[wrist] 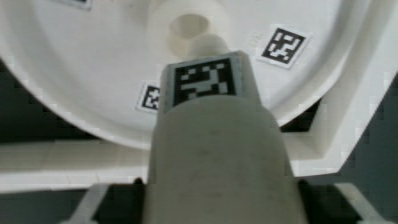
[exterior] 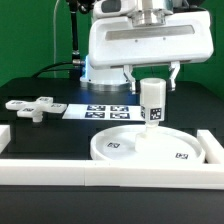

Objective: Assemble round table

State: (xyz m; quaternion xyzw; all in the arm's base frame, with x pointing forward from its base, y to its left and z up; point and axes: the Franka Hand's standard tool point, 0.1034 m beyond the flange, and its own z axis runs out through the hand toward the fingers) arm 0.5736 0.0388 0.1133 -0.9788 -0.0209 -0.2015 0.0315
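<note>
My gripper is going to let go of the short round post, now held above the disc's middle, standing upright in the centre hole of the large round disc [exterior: 146, 136] [wrist: 191, 29].
The large rimmed round disc [exterior: 142, 146] lies flat on the table in front of the arm, with tags on its face. My gripper [exterior: 151, 78] is shut on the short cylindrical post [exterior: 152, 103] and holds it upright above the middle of the disc. In the wrist view the post [wrist: 214, 130] fills the middle, its tagged end pointing at the disc [wrist: 107, 70], just short of the centre hole [wrist: 185, 24]. Black finger pads [wrist: 121, 200] press on both sides of the post. The cross-shaped foot piece [exterior: 33, 107] lies at the exterior view's left.
The marker board [exterior: 92, 110] lies behind the disc. White border rails run along the front [exterior: 110, 172], the right [exterior: 212, 150] and the left [exterior: 4, 135] of the work area. The robot's white base [exterior: 100, 70] stands behind the marker board.
</note>
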